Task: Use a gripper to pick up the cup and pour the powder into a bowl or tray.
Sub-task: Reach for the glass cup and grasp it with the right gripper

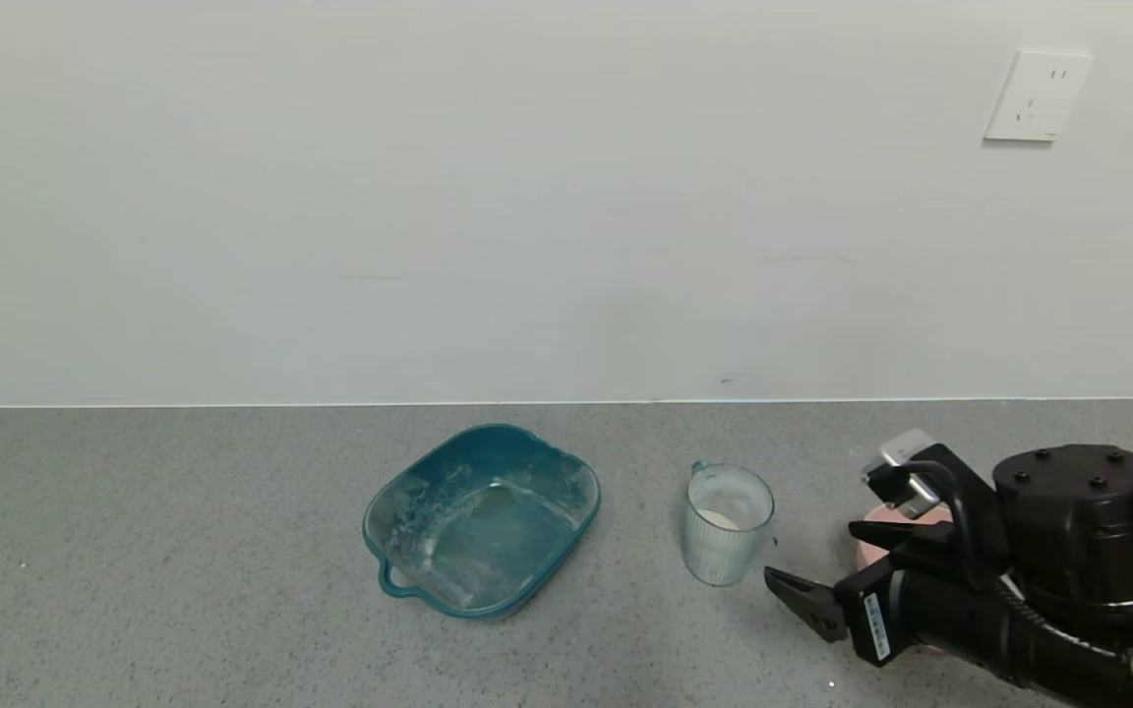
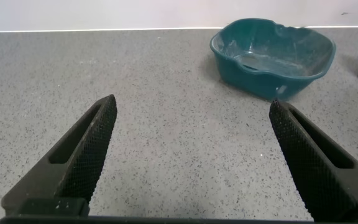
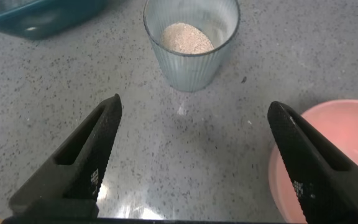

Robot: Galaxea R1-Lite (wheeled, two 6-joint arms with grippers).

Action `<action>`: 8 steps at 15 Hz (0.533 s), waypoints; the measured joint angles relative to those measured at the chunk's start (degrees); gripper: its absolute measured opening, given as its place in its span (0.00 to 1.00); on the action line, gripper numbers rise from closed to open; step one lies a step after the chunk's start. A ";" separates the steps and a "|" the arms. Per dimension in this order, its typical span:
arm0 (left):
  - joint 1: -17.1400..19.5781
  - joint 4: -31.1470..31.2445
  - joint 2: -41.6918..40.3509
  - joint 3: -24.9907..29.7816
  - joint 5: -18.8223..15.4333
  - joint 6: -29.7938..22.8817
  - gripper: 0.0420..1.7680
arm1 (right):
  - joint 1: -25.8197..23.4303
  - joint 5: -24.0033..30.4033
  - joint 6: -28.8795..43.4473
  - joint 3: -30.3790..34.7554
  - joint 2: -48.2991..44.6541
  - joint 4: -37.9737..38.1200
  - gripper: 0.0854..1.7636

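The robot's right gripper will close around the middle of the body (image 1: 719, 550) (image 3: 189, 68) of the clear ribbed cup, its fingers on opposite sides below the cup's rim.
The clear ribbed cup (image 1: 727, 524) stands upright on the grey counter, with off-white powder (image 1: 719, 518) in its bottom. My right gripper (image 1: 812, 553) is open and empty just right of the cup, apart from it. The pink bowl (image 1: 879, 515) lies behind that gripper, mostly hidden. In the right wrist view the cup (image 3: 191, 56) with the powder (image 3: 185, 38) is ahead of the open gripper (image 3: 194, 106), and the bowl (image 3: 340, 149) lies beside one finger. My left gripper (image 2: 191, 106) is open and empty over bare counter, out of the head view.
A teal rounded-square tray (image 1: 527, 580) with white residue inside lies left of the cup; it also shows in the left wrist view (image 2: 272, 81). A white wall with a socket (image 1: 1037, 96) stands behind the counter.
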 joint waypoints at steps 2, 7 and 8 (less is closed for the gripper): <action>0.00 0.00 0.00 0.00 0.00 0.00 1.00 | 0.78 -0.85 0.22 -0.24 3.83 -2.67 0.97; 0.00 0.00 0.00 0.00 0.00 0.00 1.00 | 1.57 -2.19 2.36 -0.82 10.36 -4.85 0.97; 0.00 0.00 0.00 0.00 0.02 0.00 1.00 | 1.60 -2.34 2.76 -1.01 11.63 -5.79 0.97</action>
